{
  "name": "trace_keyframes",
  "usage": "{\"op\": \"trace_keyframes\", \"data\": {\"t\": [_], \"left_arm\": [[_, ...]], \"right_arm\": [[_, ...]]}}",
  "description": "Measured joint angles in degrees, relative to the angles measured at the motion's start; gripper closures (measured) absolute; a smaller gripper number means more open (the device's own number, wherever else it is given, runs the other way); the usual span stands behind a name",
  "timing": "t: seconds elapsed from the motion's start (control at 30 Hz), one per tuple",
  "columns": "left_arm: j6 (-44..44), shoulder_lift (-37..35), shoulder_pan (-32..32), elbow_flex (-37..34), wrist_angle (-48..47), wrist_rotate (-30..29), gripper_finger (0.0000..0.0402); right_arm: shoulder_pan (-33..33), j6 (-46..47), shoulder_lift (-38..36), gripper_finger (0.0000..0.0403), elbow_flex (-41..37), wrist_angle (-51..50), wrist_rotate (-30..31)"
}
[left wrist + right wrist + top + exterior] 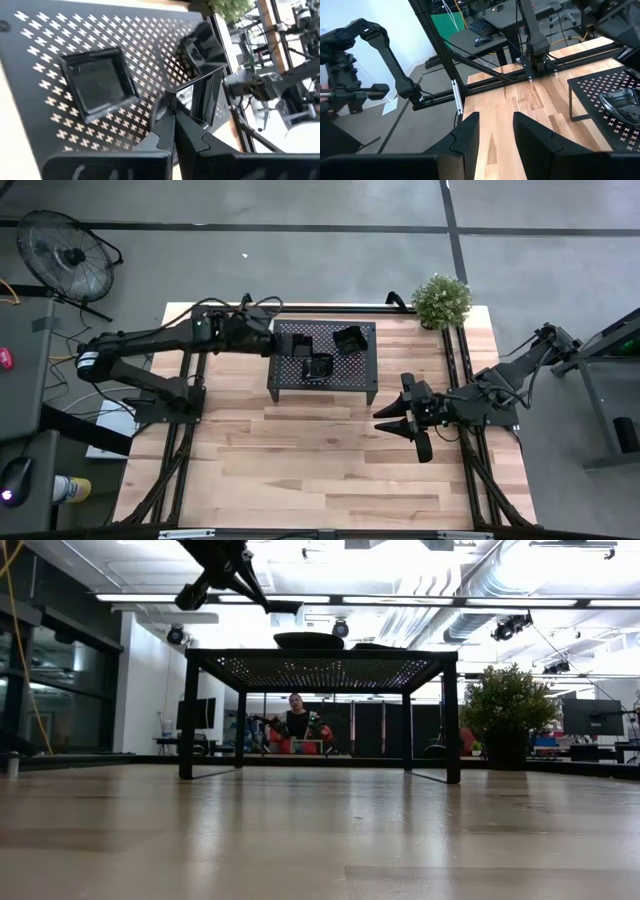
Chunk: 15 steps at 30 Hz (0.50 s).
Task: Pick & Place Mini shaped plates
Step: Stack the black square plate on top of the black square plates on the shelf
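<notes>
The robot's left gripper will release its plate on top of the square plate (292, 343) (98, 83) that lies flat on the black rack.
The black perforated rack (345, 375) stands on the wooden table. Three glossy black mini plates rest on its top: a square one (318, 366) (97, 82), one near the far right corner (350, 338) (205, 45) and one nearer the front. My left gripper (272, 340) (172, 117) is above the rack's left part, shut on another square plate (300, 344) (202, 97). In the low view this gripper (235, 575) hangs above the rack top with the plate (285, 607). My right gripper (408, 420) (495, 130) waits open over the table, right of the rack. My left gripper pinches the square plate by its rim (172, 97) between the two shut fingers (160, 135), coming from the table's left side and slanting down. The plate is lifted clear of the rack top and sticks out beyond the fingertips, tilted.
A potted plant (441, 300) stands at the table's far right corner. Bare wood (300, 460) spreads in front of the rack. A fan (62, 255) stands on the floor beyond the left edge. A person (296, 720) sits in the room behind the table.
</notes>
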Motion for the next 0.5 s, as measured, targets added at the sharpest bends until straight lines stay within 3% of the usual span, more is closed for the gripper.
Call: {"op": "trace_keyframes", "data": {"t": [0.5], "left_arm": [[3.3,1.0,12.9,0.0,-4.7,12.0,0.0401]], "right_arm": [[0.0,-0.6,0.0,0.0288,0.0,0.0,0.0]]}}
